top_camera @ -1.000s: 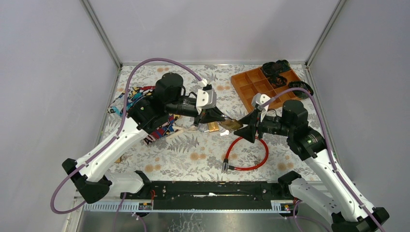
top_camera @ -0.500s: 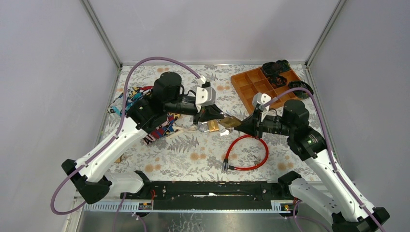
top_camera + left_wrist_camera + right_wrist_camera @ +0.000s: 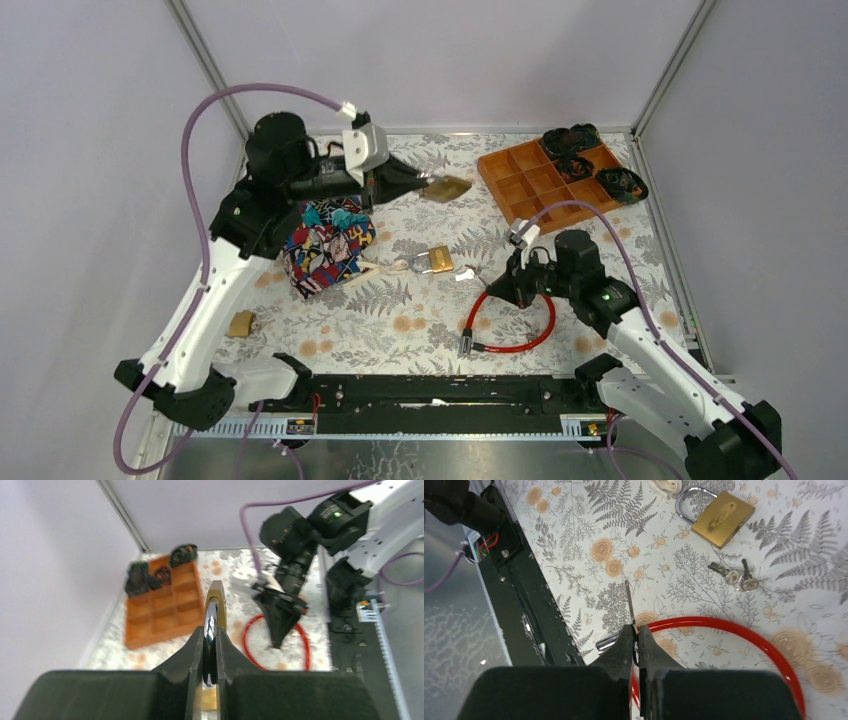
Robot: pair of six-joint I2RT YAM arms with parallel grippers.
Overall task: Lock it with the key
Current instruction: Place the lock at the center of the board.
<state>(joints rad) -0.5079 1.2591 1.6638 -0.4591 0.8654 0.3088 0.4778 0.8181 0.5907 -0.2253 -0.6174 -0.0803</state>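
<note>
The robot's right gripper, hanging well above the red cable with the key, will put the thin silver key down beside the orange flowers [image 3: 426, 317] [image 3: 630, 571] in front of the brass padlock in the middle of the table.
My left gripper [image 3: 424, 183] is raised over the back of the table, shut on the chrome shackle of a brass padlock [image 3: 447, 187]. In the left wrist view the padlock [image 3: 216, 605] juts out beyond the shut left gripper [image 3: 210, 633]. My right gripper [image 3: 497, 287] hangs well above the red cable, far from that padlock. In the right wrist view the right gripper [image 3: 634, 629] is shut on a thin silver key [image 3: 629, 600], whose blade sticks out past the fingertips.
A second brass padlock [image 3: 437, 262] lies mid-table with a small bunch of keys [image 3: 736, 576] beside it. A red cable loop [image 3: 512, 318] lies below my right gripper. An orange compartment tray [image 3: 548, 180] stands at the back right, a colourful pouch [image 3: 325, 240] at the left.
The two grippers met at mid-table, and the right one closed there. Now the left arm has swung back and left with the padlock, and the right has drawn back with the key.
</note>
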